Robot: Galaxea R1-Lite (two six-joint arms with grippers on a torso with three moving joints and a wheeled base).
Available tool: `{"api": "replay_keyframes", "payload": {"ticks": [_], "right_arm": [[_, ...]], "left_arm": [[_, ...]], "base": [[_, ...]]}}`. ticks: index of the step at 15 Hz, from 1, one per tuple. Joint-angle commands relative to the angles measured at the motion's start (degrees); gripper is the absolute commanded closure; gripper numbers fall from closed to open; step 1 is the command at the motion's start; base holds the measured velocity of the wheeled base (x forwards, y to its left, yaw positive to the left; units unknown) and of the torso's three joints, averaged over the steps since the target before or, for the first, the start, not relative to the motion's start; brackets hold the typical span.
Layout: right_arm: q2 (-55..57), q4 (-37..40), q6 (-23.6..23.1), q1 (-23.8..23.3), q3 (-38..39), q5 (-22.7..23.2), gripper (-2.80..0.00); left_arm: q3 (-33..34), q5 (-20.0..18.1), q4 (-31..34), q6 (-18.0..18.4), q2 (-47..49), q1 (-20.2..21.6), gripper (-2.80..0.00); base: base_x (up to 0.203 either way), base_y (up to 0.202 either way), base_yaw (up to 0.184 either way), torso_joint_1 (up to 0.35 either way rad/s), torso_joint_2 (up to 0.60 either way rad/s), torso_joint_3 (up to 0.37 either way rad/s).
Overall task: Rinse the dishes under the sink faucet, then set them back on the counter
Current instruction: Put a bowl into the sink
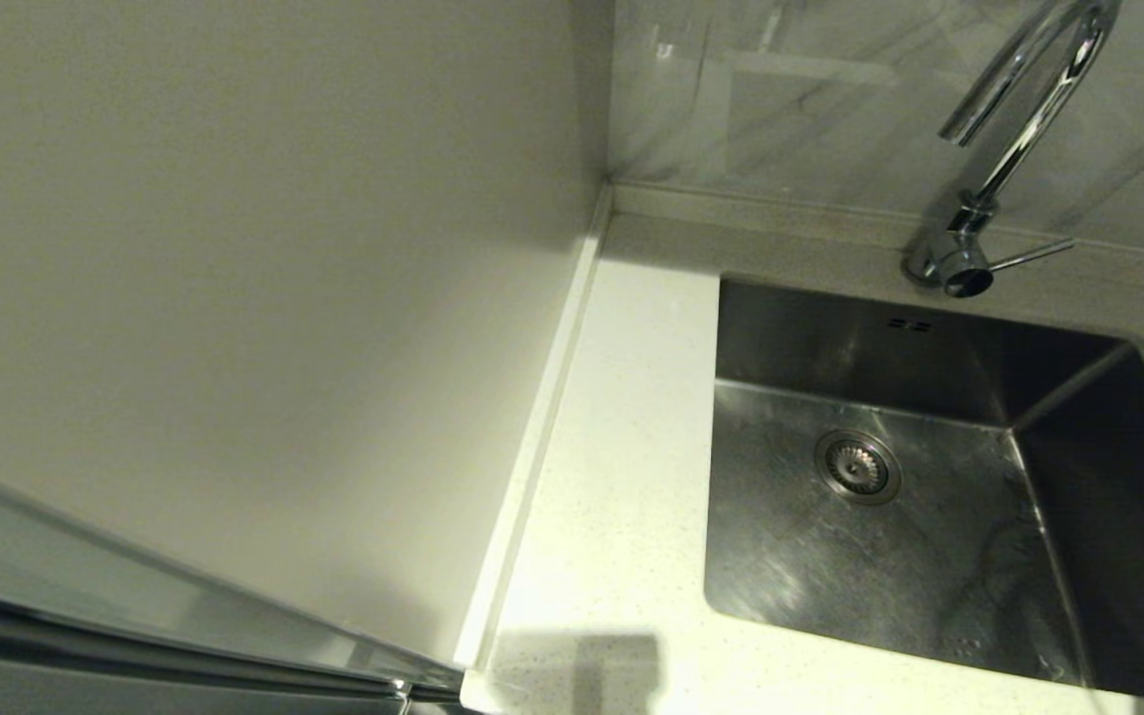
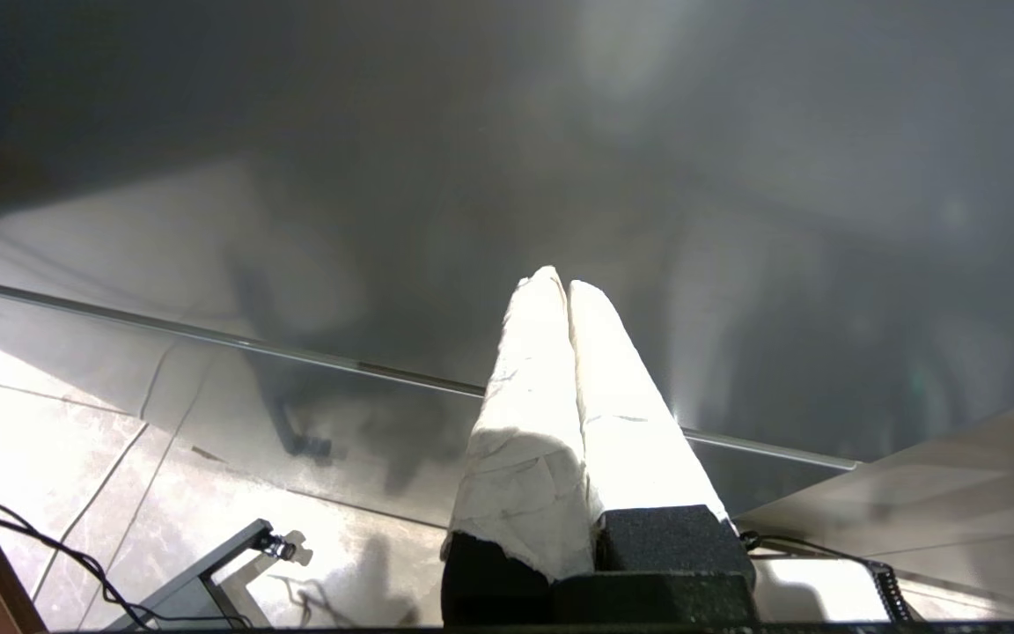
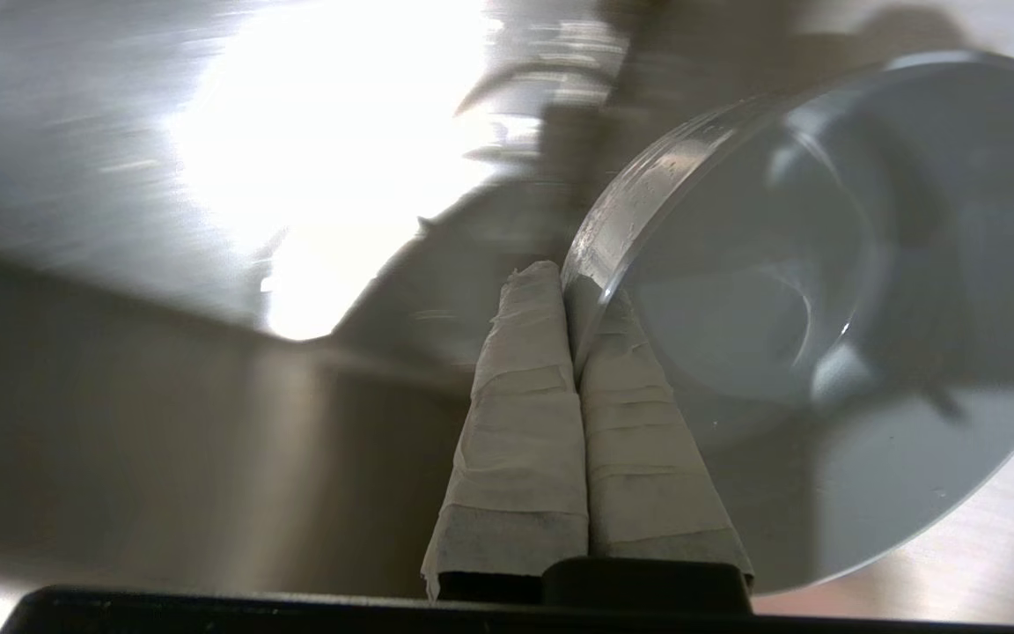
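I need to set the pale blue-grey bowl down with my right gripper between the drain strainer and the sink's dark side (image 1: 973, 482). The bowl now hangs tilted over blurred steel.
In the right wrist view my right gripper (image 3: 570, 286) is shut on the rim of a pale blue-grey bowl (image 3: 824, 299), which hangs tilted on its side over blurred steel. The head view shows the steel sink (image 1: 781, 556) empty, with its round drain strainer (image 1: 857, 466) and overflow slots. The chrome gooseneck faucet (image 1: 1014, 129) stands behind the sink, its thin lever (image 1: 1029, 256) pointing right. No water runs from it. The speckled counter (image 1: 612, 477) lies left of the sink and carries no bowls. Neither arm shows in the head view. My left gripper (image 2: 560, 286) is shut on nothing, well above the floor. The pink and mint bowls are out of view.
A plain cream wall panel (image 1: 234, 298) closes off the counter's left side. A marbled backsplash (image 1: 810, 99) rises behind the faucet. A steel edge (image 1: 135, 626) crosses the lower left corner. In the left wrist view there are glossy floor tiles (image 2: 49, 423) and a cable (image 2: 76, 563).
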Motion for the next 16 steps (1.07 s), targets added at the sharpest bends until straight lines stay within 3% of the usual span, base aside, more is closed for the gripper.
{"api": "replay_keyframes", "payload": {"ticks": [1, 5, 8, 11, 16], "right_arm": [[-6.43, 0.04, 0.60, 5.76, 5.06, -0.05, 0.00], [-7.99, -2.00, 1.69, 18.04, 11.03, -6.07, 0.00], [-3.79, -13.14, 7.08, 26.29, 14.04, -15.86, 0.00], [0.70, -26.83, 9.88, 30.69, 20.05, -23.67, 0.00], [12.93, -49.79, 10.52, 32.86, 25.56, -32.26, 0.00]], "left_arm": [[0.00, 0.05, -0.02, 0.00, -0.18, -0.05, 0.00], [0.00, 0.00, -0.02, -0.04, -0.20, -0.04, 0.00], [0.00, 0.00, -0.02, -0.04, -0.18, -0.08, 0.00], [0.00, 0.00, -0.02, -0.04, -0.18, -0.02, 0.00], [0.00, 0.00, -0.02, -0.04, -0.18, 0.00, 0.00]], "base": [[0.000, 0.000, 0.000, 0.000, 0.00, 0.000], [0.000, 0.000, 0.000, 0.000, 0.00, 0.000], [0.000, 0.000, 0.000, 0.000, 0.00, 0.000], [0.000, 0.000, 0.000, 0.000, 0.00, 0.000], [0.000, 0.000, 0.000, 0.000, 0.00, 0.000]]}}
